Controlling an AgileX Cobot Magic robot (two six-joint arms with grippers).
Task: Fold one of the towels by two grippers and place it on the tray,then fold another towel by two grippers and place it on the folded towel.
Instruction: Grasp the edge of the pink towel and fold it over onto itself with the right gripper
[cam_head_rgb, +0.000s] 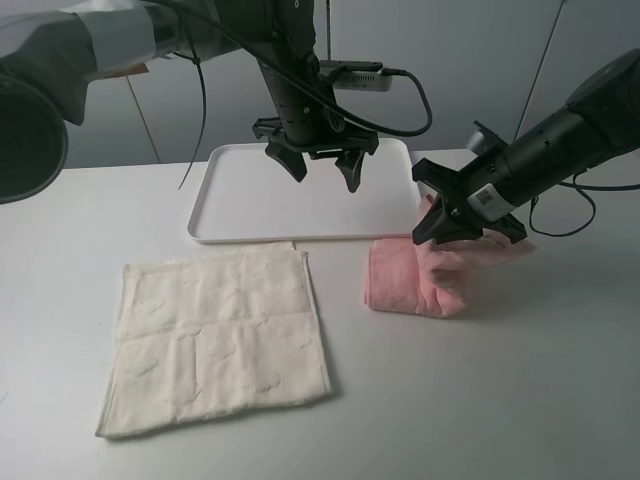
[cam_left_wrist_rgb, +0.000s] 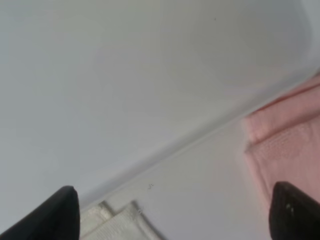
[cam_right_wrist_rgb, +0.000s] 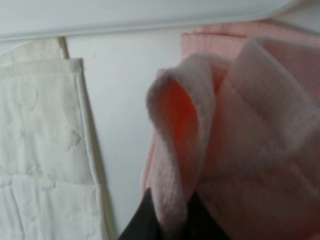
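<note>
My right gripper pinches a bunched loop while the pink towel's flap sticks past the towel's fold, so it should open, push against the flap's tip (cam_head_rgb: 521, 249) with its fingers apart and fold it in.
The pale pink towel (cam_head_rgb: 410, 282) lies folded and bunched on the table just in front of the tray's front right corner. My right gripper (cam_head_rgb: 462, 225) is shut on its raised right end; in the right wrist view a loop of pink towel (cam_right_wrist_rgb: 240, 130) is pinched between the dark fingers (cam_right_wrist_rgb: 145, 222). The white tray (cam_head_rgb: 232, 198) sits at the back centre. My left gripper (cam_head_rgb: 322, 168) hangs open over the tray, holding nothing, its fingertips (cam_left_wrist_rgb: 55, 215) spread wide. The cream-white towel (cam_head_rgb: 215, 340) lies flat and folded at the front left.
The left wrist view looks down at the tray's floor (cam_left_wrist_rgb: 130, 80), with the pink towel (cam_left_wrist_rgb: 290, 140) and a corner of the cream towel (cam_left_wrist_rgb: 117, 220) beside it. Black cables hang behind the left arm. The table's right front is bare.
</note>
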